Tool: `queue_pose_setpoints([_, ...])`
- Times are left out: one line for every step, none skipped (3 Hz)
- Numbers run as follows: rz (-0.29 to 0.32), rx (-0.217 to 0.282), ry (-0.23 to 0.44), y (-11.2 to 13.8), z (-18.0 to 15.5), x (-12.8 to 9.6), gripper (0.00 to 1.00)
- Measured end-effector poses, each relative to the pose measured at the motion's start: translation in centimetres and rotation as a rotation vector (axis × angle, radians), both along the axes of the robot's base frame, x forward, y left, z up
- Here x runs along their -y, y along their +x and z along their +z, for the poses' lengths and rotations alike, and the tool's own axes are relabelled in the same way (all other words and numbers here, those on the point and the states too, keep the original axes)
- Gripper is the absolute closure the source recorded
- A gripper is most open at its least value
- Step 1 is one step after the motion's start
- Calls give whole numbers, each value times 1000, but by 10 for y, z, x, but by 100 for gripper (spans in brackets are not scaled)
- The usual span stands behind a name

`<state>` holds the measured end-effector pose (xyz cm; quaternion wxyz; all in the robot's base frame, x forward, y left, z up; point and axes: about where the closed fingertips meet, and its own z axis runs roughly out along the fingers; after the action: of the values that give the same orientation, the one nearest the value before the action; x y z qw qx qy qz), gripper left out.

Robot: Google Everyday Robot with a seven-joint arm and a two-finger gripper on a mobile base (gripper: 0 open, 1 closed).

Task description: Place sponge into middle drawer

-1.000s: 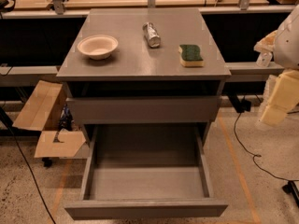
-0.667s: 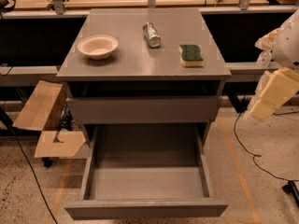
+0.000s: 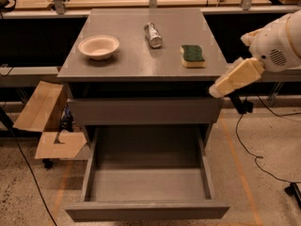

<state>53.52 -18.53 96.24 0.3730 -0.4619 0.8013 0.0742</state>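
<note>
I will move my gripper to the near side of the sponge (image 3: 194, 64) next and close it there, around the sponge's pale yellow foam.
The sponge (image 3: 193, 55), dark green on top over pale yellow foam, lies flat at the right side of the grey cabinet top (image 3: 127, 55). The middle drawer (image 3: 146, 185) is pulled out wide open below, and its tray holds nothing. My arm's cream link reaches in from the right. Its gripper end (image 3: 217, 89) hangs near the cabinet's right edge, higher than the top and in front and to the right of the sponge, not touching it.
A pale bowl (image 3: 99, 46) and a silver can (image 3: 153, 35) on its side lie on the cabinet top. The drawer above (image 3: 143, 111) shows only a flat front. An open cardboard box (image 3: 49, 126) stands on the left; cables run on the floor (image 3: 256, 154) at the right.
The arm's cream link has swung up and to the left, from hanging beside the cabinet to reaching its right edge. The sponge, bowl, can and drawers have not moved.
</note>
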Motion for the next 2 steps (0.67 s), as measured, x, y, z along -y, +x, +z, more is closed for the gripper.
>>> queue_pose_setpoints([-33,80,148,50,-1,-4,0])
queue_pose_setpoints([-47,116,239,97,-7,-8,0])
